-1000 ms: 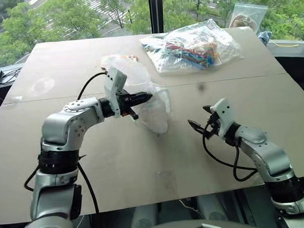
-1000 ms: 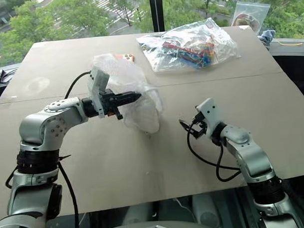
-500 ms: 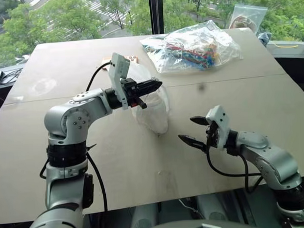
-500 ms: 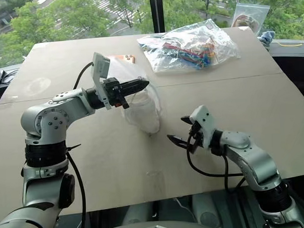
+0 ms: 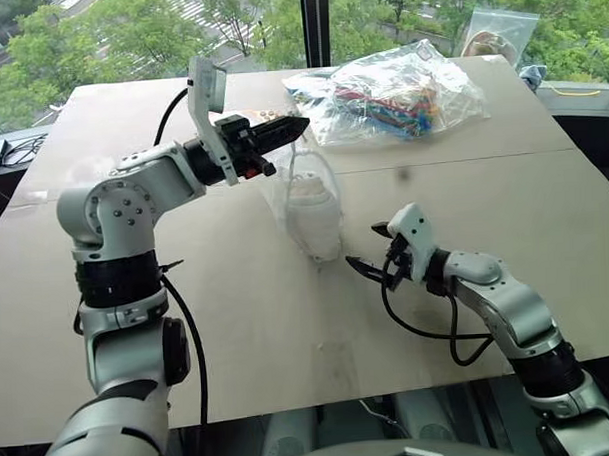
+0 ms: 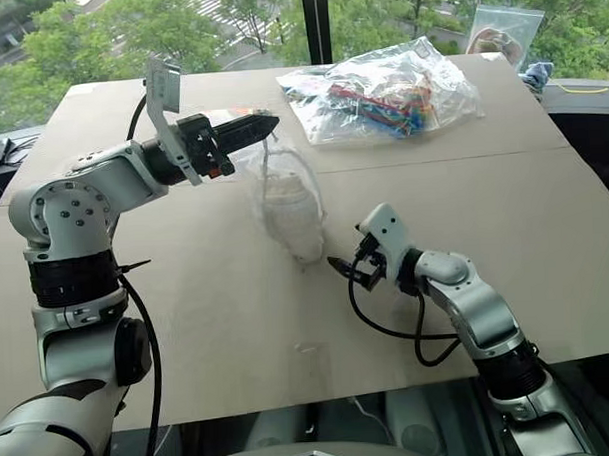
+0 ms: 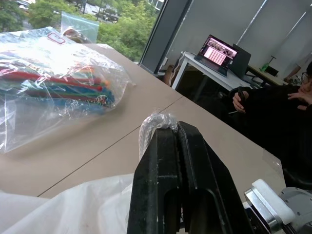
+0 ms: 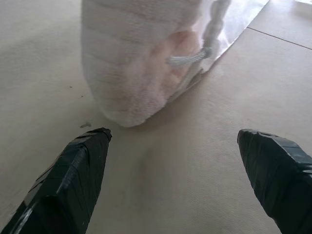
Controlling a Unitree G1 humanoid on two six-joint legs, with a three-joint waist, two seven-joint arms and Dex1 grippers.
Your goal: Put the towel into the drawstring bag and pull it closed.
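I have only the cord at the bag's opening in my left gripper, so next I grip the knotted cord (image 8: pixel 189 58) by the towel with my right gripper before pulling the bag closed.
The drawstring bag (image 5: pixel 310 203) hangs upright in the middle of the table (image 5: pixel 187 302), its bottom resting on the board. The off-white towel (image 5: pixel 315 216) shows through its lower part, and in the right wrist view the towel (image 8: pixel 124 63) bulges behind the film next to a knotted cord (image 8: pixel 194 58). My left gripper (image 5: pixel 299 125) is raised above the bag, shut on the white cord (image 7: pixel 146 130) and bunched film at the bag's mouth. To the right of the bag's bottom, my right gripper (image 5: pixel 368 248) is low over the table and open, its fingertips apart from the bag.
A large clear plastic bag (image 5: pixel 390 90) of colourful items lies at the back of the table, with a small clear zip bag (image 5: pixel 498 29) behind it at the back right. A small orange-patterned item (image 5: pixel 268 116) lies behind the left gripper. A seated person (image 7: pixel 282 112) and a laptop (image 7: pixel 219 51) are beyond the table.
My left gripper rose and moved further back with the cord, stretching the bag upright. My right gripper moved left, closer to the bag's bottom, still open.
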